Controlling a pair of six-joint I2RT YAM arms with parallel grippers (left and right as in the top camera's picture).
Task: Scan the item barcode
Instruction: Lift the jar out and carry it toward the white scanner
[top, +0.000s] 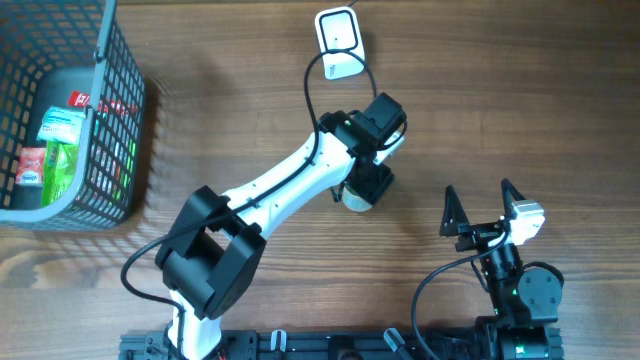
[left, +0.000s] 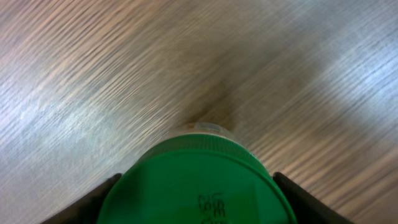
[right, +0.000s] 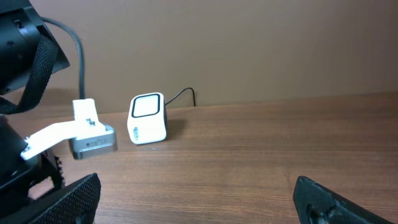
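Observation:
The jar's barcode is hidden from the left gripper by the green lid, so the robot's left gripper should open, turn its wrist and take the lid (top: 358, 194) at another angle.
The item is a pale jar (top: 357, 197) with a green lid (left: 196, 180), standing upright on the wooden table below the white barcode scanner (top: 338, 42). My left gripper (top: 366, 183) reaches down and holds it. In the left wrist view the lid fills the space between the fingers (left: 106, 193). They stand close on either side, with no gap, so the left gripper (left: 196, 190) is closed on it. No barcode shows. My right gripper (top: 480, 215) hangs open and empty at the lower right. The scanner (right: 148, 118) stands far ahead of the right gripper (right: 199, 199).
A dark wire basket (top: 110, 120) holding several packaged goods stands at the far left. The left arm (top: 280, 185)'s own black cable (top: 312, 90) loops down beside it. A wall rises behind the table in the right wrist view.

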